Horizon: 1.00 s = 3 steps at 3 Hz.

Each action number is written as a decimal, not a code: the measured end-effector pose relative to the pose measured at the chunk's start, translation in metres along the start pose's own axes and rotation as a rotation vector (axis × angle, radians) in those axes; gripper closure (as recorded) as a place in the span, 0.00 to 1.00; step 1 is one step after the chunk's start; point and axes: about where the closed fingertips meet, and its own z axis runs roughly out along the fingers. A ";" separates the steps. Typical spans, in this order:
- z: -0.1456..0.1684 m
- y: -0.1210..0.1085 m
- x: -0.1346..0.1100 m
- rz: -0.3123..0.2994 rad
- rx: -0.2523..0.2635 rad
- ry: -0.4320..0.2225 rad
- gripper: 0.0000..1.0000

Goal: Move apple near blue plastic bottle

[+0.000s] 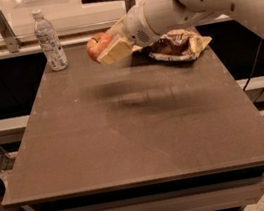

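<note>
I will let go of the apple on the table [72, 64] beside the bottom of the plastic bottle, facing the snack bag. The apple is still above the table's far part.
The apple [97, 45], red-orange and round, is held in my gripper [107, 47] above the far part of the brown table [136, 127]. The cream-coloured fingers [115, 51] are shut on it, and the white arm reaches in from the upper right. The plastic bottle [49, 40], clear with a white cap and pale label, stands upright at the table's far left corner. The apple is a short way to the right of the bottle, apart from it.
A brown and yellow snack bag [178, 45] lies at the table's far right, behind the arm. A light counter [16, 26] with metal posts runs behind the table. The floor shows left and right of the table.
</note>
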 end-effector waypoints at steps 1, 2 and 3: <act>0.039 -0.021 -0.002 -0.001 -0.023 0.039 1.00; 0.083 -0.036 0.005 0.015 -0.056 0.056 1.00; 0.113 -0.036 0.014 0.035 -0.084 0.062 1.00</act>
